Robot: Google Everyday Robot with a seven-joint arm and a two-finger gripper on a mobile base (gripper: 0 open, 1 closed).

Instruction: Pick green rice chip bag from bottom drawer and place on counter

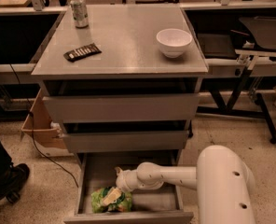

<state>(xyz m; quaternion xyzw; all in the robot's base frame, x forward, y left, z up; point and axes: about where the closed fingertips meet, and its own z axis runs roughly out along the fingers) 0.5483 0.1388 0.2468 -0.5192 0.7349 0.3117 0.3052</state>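
Note:
Next, I grip the end (pixel 124 200) of the green rice chip bag nearest my arm, inside the open bottom drawer.
The green rice chip bag (pixel 111 199) lies in the open bottom drawer (pixel 166 204), at its front left. My white arm reaches in from the right, and the gripper (pixel 115 190) is down at the bag's top right edge, touching or just above it. The grey counter (pixel 124 41) forms the cabinet's top, above the two other drawers.
On the counter stand a white bowl (pixel 174 42) at the right, a drink can (pixel 79 11) at the back left and a dark bar wrapper (pixel 82 52) at the left. A cardboard box (pixel 39 125) sits on the floor left of the cabinet. A person's shoe (pixel 6 183) is at far left.

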